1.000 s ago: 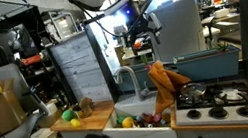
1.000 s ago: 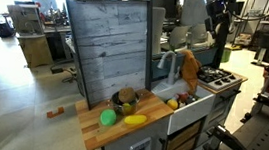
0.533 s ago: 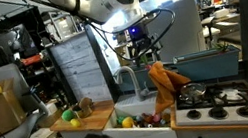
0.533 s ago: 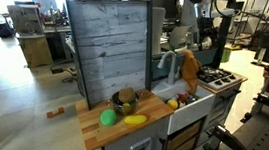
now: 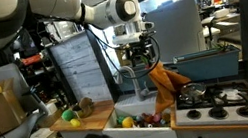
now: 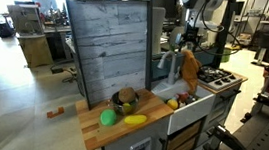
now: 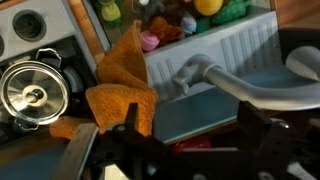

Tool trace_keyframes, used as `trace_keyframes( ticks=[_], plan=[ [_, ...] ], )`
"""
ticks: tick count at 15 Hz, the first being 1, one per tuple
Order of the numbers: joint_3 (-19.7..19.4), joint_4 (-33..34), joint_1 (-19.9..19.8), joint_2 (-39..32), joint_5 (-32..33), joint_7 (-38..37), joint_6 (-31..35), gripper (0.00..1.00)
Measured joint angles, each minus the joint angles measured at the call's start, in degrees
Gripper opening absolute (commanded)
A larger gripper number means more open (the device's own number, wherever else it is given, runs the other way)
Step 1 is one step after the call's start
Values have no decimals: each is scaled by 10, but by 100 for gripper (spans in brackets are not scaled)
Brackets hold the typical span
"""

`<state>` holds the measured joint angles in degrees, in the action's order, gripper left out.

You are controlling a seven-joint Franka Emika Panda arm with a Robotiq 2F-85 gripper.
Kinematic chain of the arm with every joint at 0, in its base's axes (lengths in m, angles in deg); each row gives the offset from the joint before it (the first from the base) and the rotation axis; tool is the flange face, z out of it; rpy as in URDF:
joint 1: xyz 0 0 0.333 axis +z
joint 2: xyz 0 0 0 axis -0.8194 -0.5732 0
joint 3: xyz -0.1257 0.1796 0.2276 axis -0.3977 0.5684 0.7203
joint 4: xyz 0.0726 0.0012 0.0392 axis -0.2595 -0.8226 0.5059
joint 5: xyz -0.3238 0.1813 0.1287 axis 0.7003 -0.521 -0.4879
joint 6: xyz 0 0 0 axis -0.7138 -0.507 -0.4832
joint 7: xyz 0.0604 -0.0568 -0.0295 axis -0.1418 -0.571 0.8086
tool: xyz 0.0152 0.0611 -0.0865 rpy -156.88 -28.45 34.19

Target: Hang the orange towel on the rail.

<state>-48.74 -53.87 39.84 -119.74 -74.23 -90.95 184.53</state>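
The robot's gripper needs to next go to the top of the orange towel (image 5: 161,70) (image 7: 124,98), next to the grey faucet, and close there.
The orange towel (image 5: 165,84) hangs crumpled between the sink and the stove in both exterior views (image 6: 188,69). In the wrist view it shows as a draped orange cloth (image 7: 125,85) next to the grey faucet (image 7: 205,75). My gripper (image 5: 139,60) hovers just above the faucet and the top of the towel, also seen in an exterior view (image 6: 187,42). Its jaws (image 7: 190,135) are open and empty, with the towel by one finger. What the towel hangs on is hidden, and I cannot make out the rail.
A toy kitchen counter holds a sink (image 5: 140,117) full of toy food, a stove (image 5: 216,102) with a lidded pot (image 7: 30,90), and a teal tub (image 5: 204,64) behind. A grey panel (image 6: 102,47) stands beside the sink. Green and yellow toys lie on a wooden board (image 6: 109,123).
The arm has swung in from higher and further back and come down over the faucet and towel. The towel has not moved.
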Motion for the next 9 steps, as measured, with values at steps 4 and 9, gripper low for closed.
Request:
trace_keyframes(
  ticks=[4, 9],
  plan=[
    [9, 29, -8, -22, -23, -65, 66, 100],
    [11, 60, -23, -43, -34, -170, 123, 100]
  ],
)
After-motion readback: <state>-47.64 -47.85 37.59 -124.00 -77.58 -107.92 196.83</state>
